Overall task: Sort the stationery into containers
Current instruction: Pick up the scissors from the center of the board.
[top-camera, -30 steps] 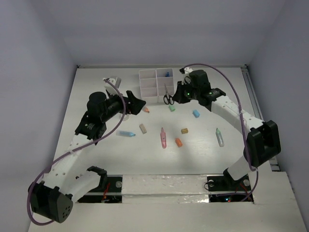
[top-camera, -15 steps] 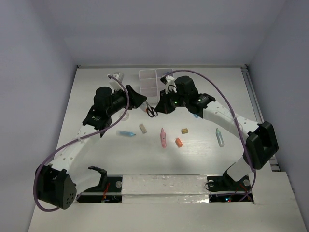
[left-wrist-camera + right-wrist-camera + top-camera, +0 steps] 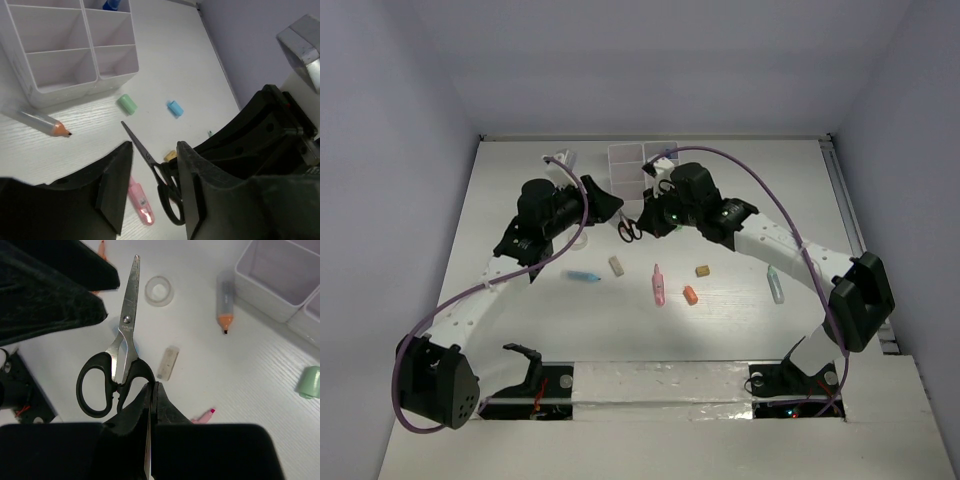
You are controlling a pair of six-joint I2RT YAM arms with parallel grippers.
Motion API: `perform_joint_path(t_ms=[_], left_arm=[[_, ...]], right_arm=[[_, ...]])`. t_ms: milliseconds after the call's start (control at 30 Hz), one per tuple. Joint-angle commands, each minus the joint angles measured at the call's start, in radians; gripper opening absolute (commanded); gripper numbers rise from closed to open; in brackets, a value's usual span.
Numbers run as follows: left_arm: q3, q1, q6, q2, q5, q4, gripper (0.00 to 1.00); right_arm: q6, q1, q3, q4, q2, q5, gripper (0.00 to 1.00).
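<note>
The scissors are held from the side by one handle loop in my right gripper, so my left gripper should take the scissors' blades (image 3: pixel 131 292) before my right gripper grips their handles again.
Black-handled scissors (image 3: pixel 629 229) hang above the table, just in front of the white six-compartment container (image 3: pixel 625 165). My right gripper (image 3: pixel 151 385) is shut on one handle loop of the scissors (image 3: pixel 122 340), blades pointing away from it. My left gripper (image 3: pixel 154 147) faces it with its jaws partly apart. The scissors (image 3: pixel 150 160) show in the gap between them, and I see no contact. A blue-capped bottle (image 3: pixel 111 5) stands in a back compartment of the container (image 3: pixel 85 45). On the table lie a pink marker (image 3: pixel 658 285), a light-blue marker (image 3: pixel 583 275) and a pale-green marker (image 3: pixel 775 285).
A tan eraser (image 3: pixel 616 265), an orange bit (image 3: pixel 690 295) and a yellowish bit (image 3: pixel 702 270) lie mid-table. A green bit (image 3: pixel 127 104) sits in front of the box and a blue bit (image 3: pixel 175 108) off its front right corner. An orange-tipped pen (image 3: pixel 45 122) and a clear tape ring (image 3: pixel 159 291) lie nearby.
My right arm has carried the scissors left, from beside the box toward my left gripper. The left gripper has swung toward them and its jaws have narrowed.
</note>
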Motion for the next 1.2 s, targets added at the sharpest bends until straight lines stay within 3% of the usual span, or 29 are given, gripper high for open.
perform_joint_path(t_ms=[0, 67, 100, 333, 733, 833, 1167], left_arm=[[0.012, 0.007, 0.006, -0.019, -0.040, 0.008, 0.45], [0.014, 0.007, 0.006, -0.031, -0.049, 0.005, 0.60], [0.017, 0.007, 0.008, -0.037, -0.065, 0.001, 0.63], [0.026, -0.002, 0.011, -0.010, -0.073, -0.010, 0.60], [0.018, -0.002, -0.032, 0.023, -0.046, 0.053, 0.26], [0.020, -0.002, -0.034, 0.024, -0.045, 0.056, 0.02], [0.000, -0.002, -0.132, 0.007, 0.015, 0.240, 0.00]], right_arm=[[-0.042, 0.018, 0.058, 0.050, -0.032, 0.126, 0.00], [-0.044, 0.018, 0.063, 0.049, -0.023, 0.162, 0.00], [-0.045, 0.018, 0.064, 0.050, -0.019, 0.167, 0.00], [-0.044, 0.045, 0.073, 0.073, -0.030, 0.124, 0.00], [-0.055, 0.066, 0.075, 0.079, -0.035, 0.101, 0.00], [-0.084, 0.066, 0.084, 0.056, -0.030, 0.119, 0.00], [-0.078, 0.066, 0.034, 0.092, -0.094, 0.113, 0.00]])
